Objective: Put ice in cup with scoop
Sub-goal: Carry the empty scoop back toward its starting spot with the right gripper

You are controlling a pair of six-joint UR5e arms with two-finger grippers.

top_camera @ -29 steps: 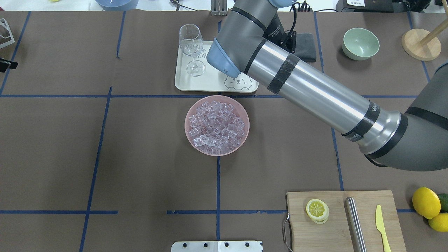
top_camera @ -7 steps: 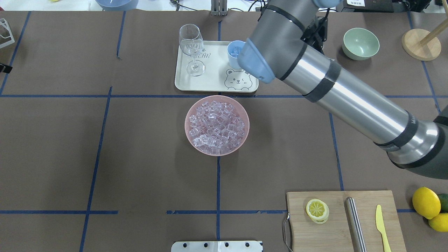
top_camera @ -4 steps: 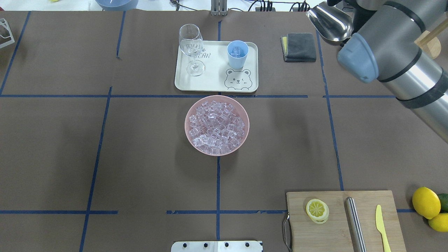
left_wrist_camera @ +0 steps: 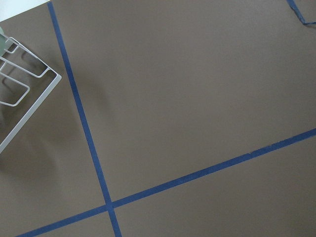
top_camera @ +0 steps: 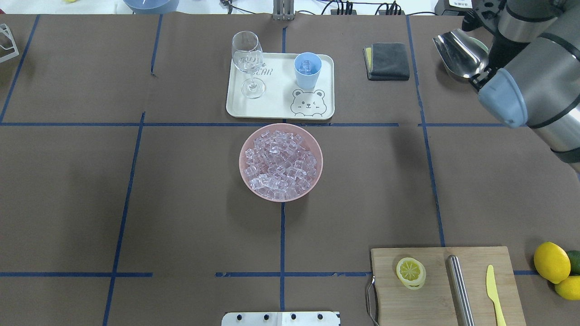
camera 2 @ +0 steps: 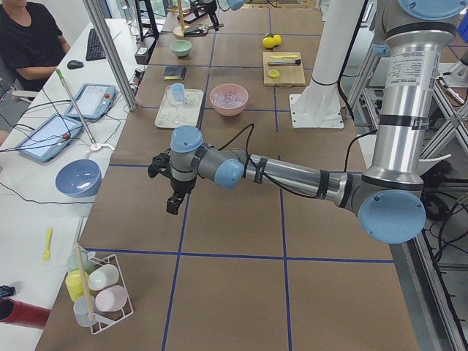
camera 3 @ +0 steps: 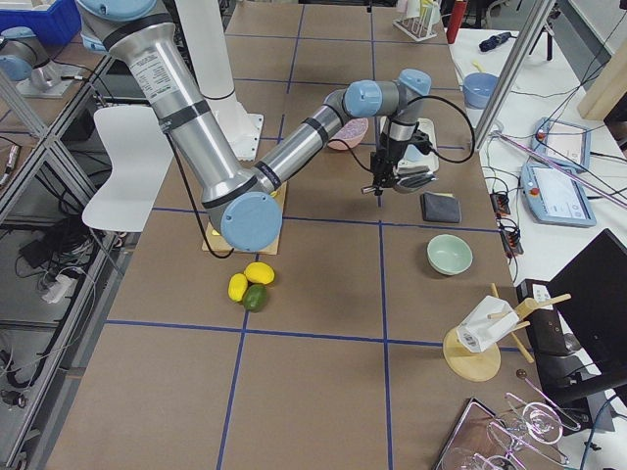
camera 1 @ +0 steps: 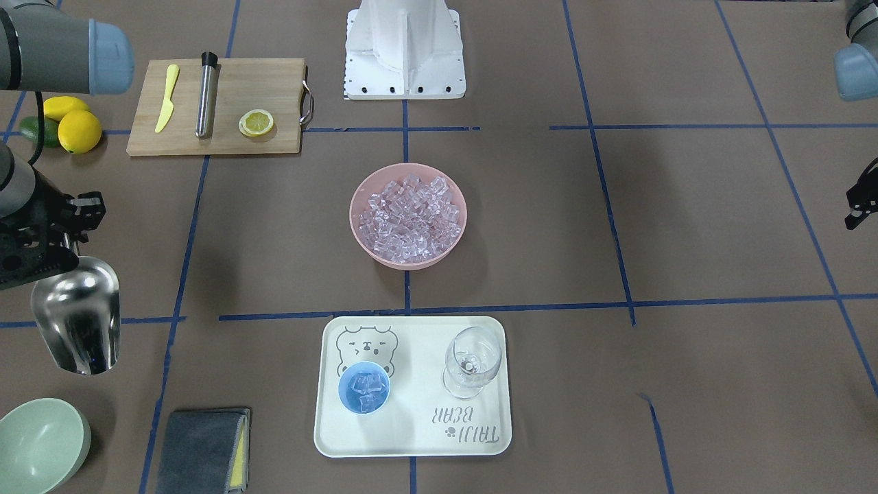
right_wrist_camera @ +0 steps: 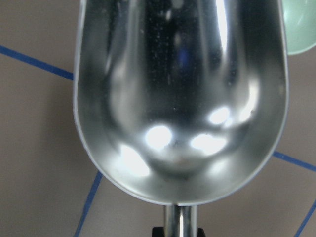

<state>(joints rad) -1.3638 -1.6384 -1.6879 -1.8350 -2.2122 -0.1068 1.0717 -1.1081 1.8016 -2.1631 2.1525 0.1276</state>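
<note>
Next, I let go of the steel scoop with my right gripper on the bare table [camera 1: 115, 237] between the lemons and the green bowl.
The shiny steel scoop [camera 1: 77, 315] hangs empty in my right gripper [camera 1: 48, 259], which is shut on its rod handle, above the table just robot-side of the green bowl. In the right wrist view its trough [right_wrist_camera: 180, 98] is empty. It also shows in the overhead view [top_camera: 458, 53]. The light-blue cup [top_camera: 307, 70] stands on the cream tray [top_camera: 276, 108] with a few ice cubes inside [camera 1: 363, 392]. The ice heap [top_camera: 281, 162] fills a pink bowl [camera 1: 357, 230] at mid-table. My left gripper [camera 2: 174, 199] hovers far off at the table's left end; I cannot tell its state.
A wine glass [top_camera: 247, 61] stands on the tray beside the cup. A pale green bowl [camera 1: 38, 446] and a grey cloth [top_camera: 386, 61] lie near the scoop. A cutting board [top_camera: 430, 299] holds a lemon slice, a steel cylinder and a yellow knife. Lemons [top_camera: 551, 261] lie beside it.
My right arm has swung from over the tray to the right with the scoop. The cup with ice in it has come into view. The scoop has dropped lower near the green bowl.
</note>
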